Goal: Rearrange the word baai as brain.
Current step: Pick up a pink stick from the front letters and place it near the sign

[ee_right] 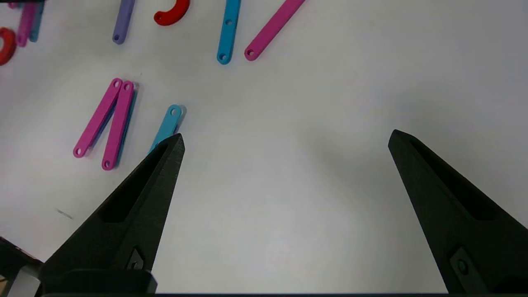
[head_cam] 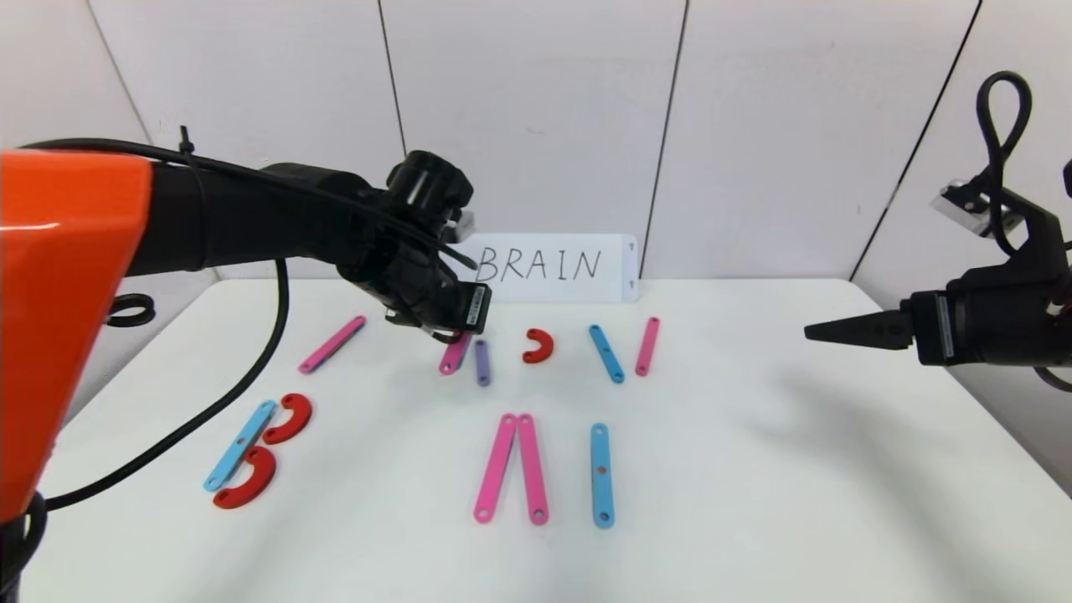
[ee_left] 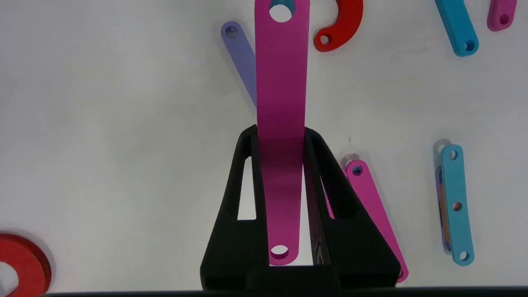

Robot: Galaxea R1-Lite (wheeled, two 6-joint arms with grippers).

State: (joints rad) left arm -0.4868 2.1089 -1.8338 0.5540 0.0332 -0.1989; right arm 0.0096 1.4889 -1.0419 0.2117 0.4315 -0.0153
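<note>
The robot will set the long pink bar down between the red curve and the blue bar (head_cam: 565,368) (ee_left: 406,55) in the far row with its left gripper.
My left gripper (head_cam: 446,333) is shut on a long pink bar (ee_left: 281,82), gripped near its middle; the bar (head_cam: 455,355) points down beside the short purple bar (head_cam: 482,362). On the white table, a blue bar (head_cam: 240,444) with two red curves (head_cam: 289,417) forms a B at the left. A red curve (head_cam: 538,345), a blue bar (head_cam: 605,353) and a pink bar (head_cam: 646,346) lie in the far row. Two pink bars (head_cam: 496,467) and a blue bar (head_cam: 601,474) lie nearer. My right gripper (ee_right: 284,138) hangs open and empty at the right.
A white card (head_cam: 553,266) with handwritten "BRAIN" leans against the back wall. Another pink bar (head_cam: 332,343) lies at the far left. My left arm's cable (head_cam: 251,368) hangs over the table's left side. The table (head_cam: 796,469) ends close on the right.
</note>
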